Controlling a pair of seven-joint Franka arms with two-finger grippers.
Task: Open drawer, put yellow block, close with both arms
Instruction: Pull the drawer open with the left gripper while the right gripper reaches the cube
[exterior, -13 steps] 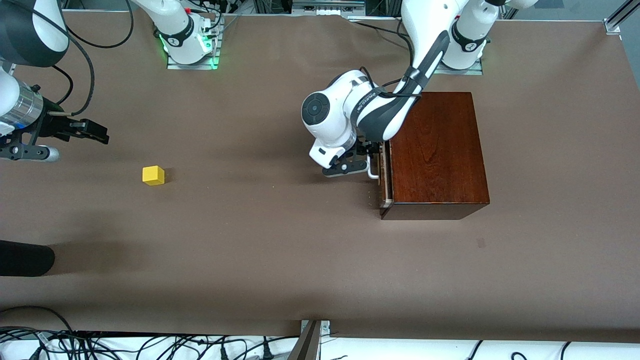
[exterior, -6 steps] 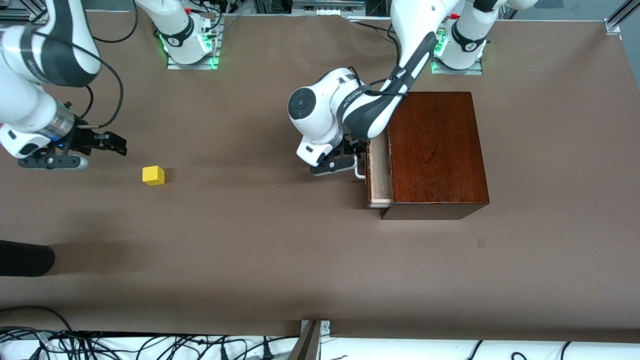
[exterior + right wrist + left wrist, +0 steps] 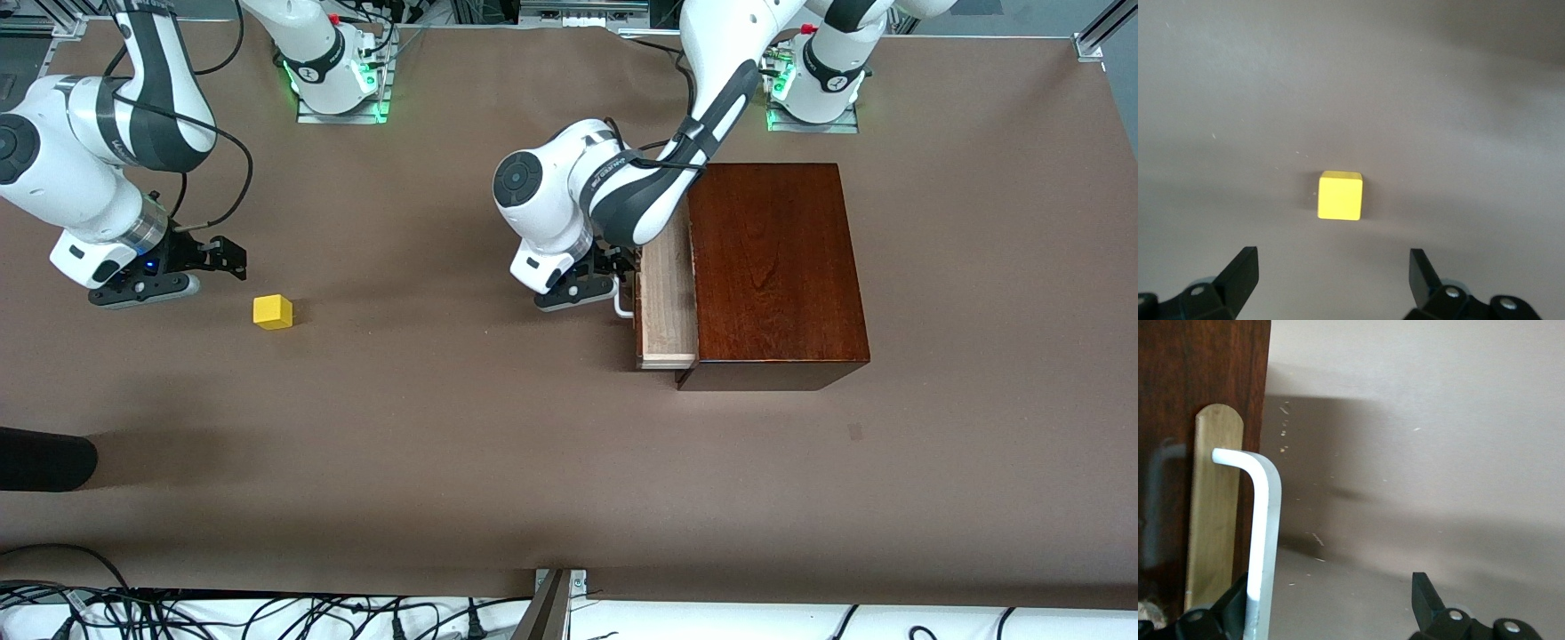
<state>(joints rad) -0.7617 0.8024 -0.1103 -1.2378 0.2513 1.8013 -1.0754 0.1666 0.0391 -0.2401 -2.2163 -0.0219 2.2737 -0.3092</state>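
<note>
Next, I close my right gripper on the opposite sides of the yellow block (image 3: 272, 311) (image 3: 1340, 196), since the block should end up in the drawer.
The glossy dark wooden box (image 3: 773, 267) stands toward the left arm's end of the table. Its drawer (image 3: 667, 307) is pulled partway out, showing the pale wood tray. My left gripper (image 3: 615, 271) is open at the white handle (image 3: 622, 302). In the left wrist view the handle bar (image 3: 1265, 533) runs between the open fingers (image 3: 1237, 603), close against one of them, with the dark drawer front (image 3: 1178, 420) beside it. The yellow block (image 3: 272, 312) lies on the table toward the right arm's end. My right gripper (image 3: 233, 253) hangs open just short of it; the block (image 3: 1340, 195) sits ahead of the gripper (image 3: 1333, 267).
A dark rounded object (image 3: 44, 458) juts in at the right arm's end, nearer the front camera. Cables (image 3: 267, 613) run along the table's near edge. The brown table surface (image 3: 462, 427) stretches between the block and the box.
The drawer has slid farther out of the box, with my left gripper moving along at its handle. My right arm has swung in and come down close to the yellow block.
</note>
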